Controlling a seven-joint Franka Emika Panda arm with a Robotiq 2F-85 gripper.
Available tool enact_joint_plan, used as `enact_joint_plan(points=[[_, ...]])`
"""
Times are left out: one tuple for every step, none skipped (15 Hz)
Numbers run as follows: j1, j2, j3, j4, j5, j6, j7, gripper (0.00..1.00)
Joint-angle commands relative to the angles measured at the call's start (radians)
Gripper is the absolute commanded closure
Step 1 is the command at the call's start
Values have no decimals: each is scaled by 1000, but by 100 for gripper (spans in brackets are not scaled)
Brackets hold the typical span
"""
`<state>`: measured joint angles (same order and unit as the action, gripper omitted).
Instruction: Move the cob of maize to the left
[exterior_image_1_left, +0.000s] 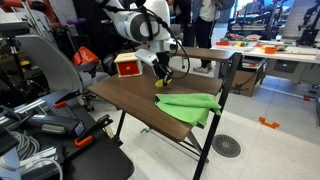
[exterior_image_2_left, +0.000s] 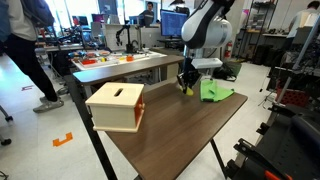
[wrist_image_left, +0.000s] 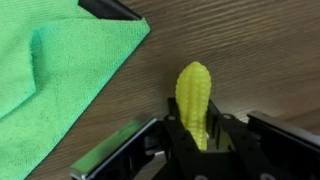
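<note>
Next, my gripper lets go of the cob of maize near the table end farthest from the green cloth (exterior_image_1_left: 112, 88).
The cob of maize (wrist_image_left: 194, 100) is a small yellow toy cob, held between my gripper's (wrist_image_left: 197, 135) black fingers, which are shut on its lower end. In the wrist view it points away from the fingers over the brown table (wrist_image_left: 250, 50), just beside the green cloth (wrist_image_left: 60, 70). In both exterior views the gripper (exterior_image_1_left: 162, 74) (exterior_image_2_left: 184, 82) is low over the table, next to the green cloth (exterior_image_1_left: 190, 104) (exterior_image_2_left: 214, 92). A bit of yellow cob (exterior_image_1_left: 160, 83) shows under the fingers. Whether the cob touches the table I cannot tell.
A box with a red front and a pale top (exterior_image_1_left: 127, 65) (exterior_image_2_left: 117, 105) stands on the table (exterior_image_1_left: 130, 97) away from the cloth. Chairs, cables and workbenches surround the table. The cloth hangs over one table edge.
</note>
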<state>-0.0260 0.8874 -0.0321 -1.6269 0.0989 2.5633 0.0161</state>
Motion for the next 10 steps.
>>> enact_joint_plan(points=[[20,-155,3,-151,-32,36,0,93],[27,-192,4,-184,-42,38,-3,93],[41,-241,4,-234,-56,42,0,93],[49,-287,9,-281,-70,43,-4,93],[56,-329,17,-327,-78,43,-11,93],[64,-370,25,-375,-90,48,-18,93],[72,-409,38,-417,-97,46,-25,93],[82,-436,46,-453,-105,56,-25,93],[88,-456,62,-482,-104,61,-36,93],[98,-469,73,-505,-107,70,-37,93]])
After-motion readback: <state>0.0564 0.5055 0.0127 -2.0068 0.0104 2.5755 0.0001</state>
